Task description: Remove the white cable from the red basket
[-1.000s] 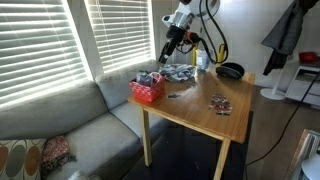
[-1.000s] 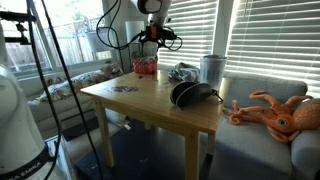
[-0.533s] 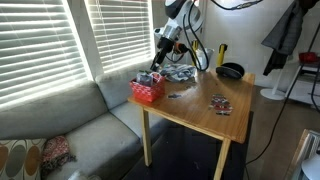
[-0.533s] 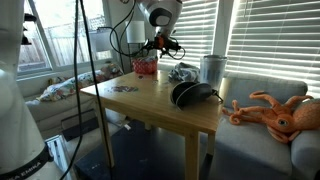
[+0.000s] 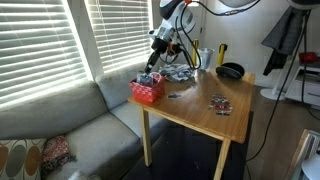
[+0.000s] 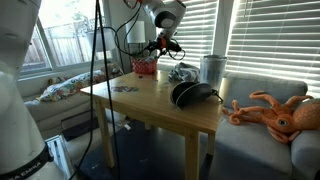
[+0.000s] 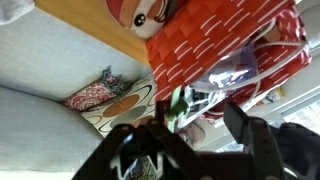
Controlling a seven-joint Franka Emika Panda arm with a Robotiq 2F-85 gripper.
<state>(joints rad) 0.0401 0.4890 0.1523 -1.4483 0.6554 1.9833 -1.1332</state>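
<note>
Next, my gripper goes up, moves over the basket and takes the white cable's loop [image 7: 274,43], because its fingers are on both sides of the green item at the basket's edge.
The red basket [image 5: 148,90] stands at the table corner nearest the window and shows in both exterior views [image 6: 146,67]. In the wrist view its perforated red wall [image 7: 215,40] fills the upper middle, and the white cable [image 7: 262,66] lies bundled inside it, with a green tie [image 7: 178,105] on its strands. My gripper [image 5: 155,58] hangs just above the basket, also seen in an exterior view [image 6: 153,47]. In the wrist view my gripper [image 7: 200,117] is open, with cable strands showing between the dark fingers [image 7: 238,120]. I cannot tell if they touch.
A grey-and-white patterned heap [image 5: 180,72] lies behind the basket. A black object [image 6: 190,95], a grey bin [image 6: 211,68] and small cards [image 5: 220,103] are on the wooden table [image 5: 200,115]. A grey couch [image 5: 70,120] stands below the basket's corner.
My gripper has moved from over the patterned heap towards the red basket and dropped a little. The basket and cable have not moved.
</note>
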